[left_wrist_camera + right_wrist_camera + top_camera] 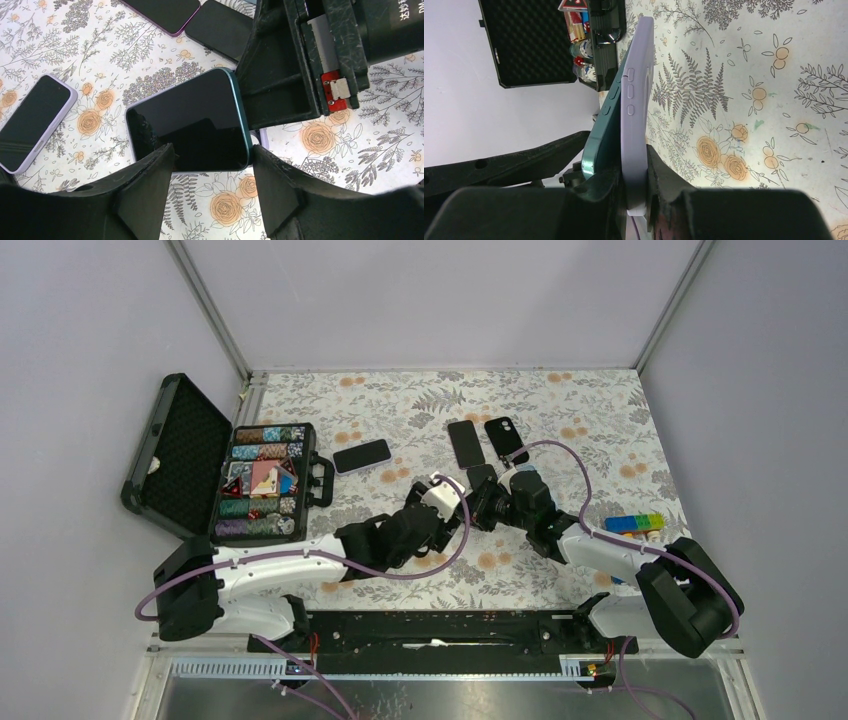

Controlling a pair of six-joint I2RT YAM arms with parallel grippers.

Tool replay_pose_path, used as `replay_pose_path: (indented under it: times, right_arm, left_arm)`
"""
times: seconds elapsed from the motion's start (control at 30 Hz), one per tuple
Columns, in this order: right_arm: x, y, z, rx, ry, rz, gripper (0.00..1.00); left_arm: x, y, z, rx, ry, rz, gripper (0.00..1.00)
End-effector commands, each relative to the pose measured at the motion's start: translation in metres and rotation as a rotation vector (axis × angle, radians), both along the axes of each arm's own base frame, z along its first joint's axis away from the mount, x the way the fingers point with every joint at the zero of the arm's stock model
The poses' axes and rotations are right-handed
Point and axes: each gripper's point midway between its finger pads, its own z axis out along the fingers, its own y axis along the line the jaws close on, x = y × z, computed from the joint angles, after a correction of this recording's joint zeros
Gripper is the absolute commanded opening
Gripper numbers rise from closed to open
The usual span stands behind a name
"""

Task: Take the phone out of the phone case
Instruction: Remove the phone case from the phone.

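The robot's right gripper needs to release the lilac phone case on the floral cloth (436,448) beside the middle phone, toward the poker chips.
The phone (195,125) has a dark screen and a teal rim. It is held on edge above the table, and its teal side (601,135) stands partly away from the lilac phone case (636,115). My right gripper (631,170) is shut on the case's near end. In the left wrist view the right gripper's black body (300,60) sits at the phone's far end. My left gripper (212,155) straddles the phone's near end. One of its fingers (150,170) overlaps a corner, and a thin gap shows beside the other. From above, both grippers meet at mid-table (482,502).
Three other phones lie on the floral cloth (361,455), (465,443), (506,439). An open black case of poker chips (262,483) stands at the left. A row of coloured blocks (634,523) lies at the right. Grey walls enclose the table.
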Motion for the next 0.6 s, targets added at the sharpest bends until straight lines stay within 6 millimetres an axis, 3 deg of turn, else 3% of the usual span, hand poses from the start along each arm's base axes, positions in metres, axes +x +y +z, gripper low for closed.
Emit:
replay_pose_path:
  times: [0.0,0.1,0.2,0.27,0.47,0.57]
  right_arm:
    - [0.003,0.012,0.035,0.109,-0.088,0.032,0.00]
    - [0.002,0.011,0.034,0.108,-0.087,0.034,0.00]
    - [0.002,0.010,0.031,0.100,-0.081,0.034,0.00]
    - [0.001,0.010,0.028,0.095,-0.076,0.035,0.00]
    - [-0.001,0.009,0.027,0.089,-0.069,0.038,0.00]
    - [-0.005,0.009,0.032,0.115,-0.061,0.043,0.00]
  left_arm:
    - [0.002,-0.003,0.009,-0.058,-0.014,0.015,0.62]
    - [0.007,0.000,0.009,-0.049,-0.025,0.049,0.57]
    - [0.010,0.003,0.013,-0.054,-0.043,0.072,0.40]
    - [0.013,0.005,0.017,-0.059,-0.055,0.091,0.34]
    - [0.026,0.021,0.027,-0.056,-0.110,0.210,0.34]
    - [0.034,0.031,0.032,-0.059,-0.133,0.307,0.40]
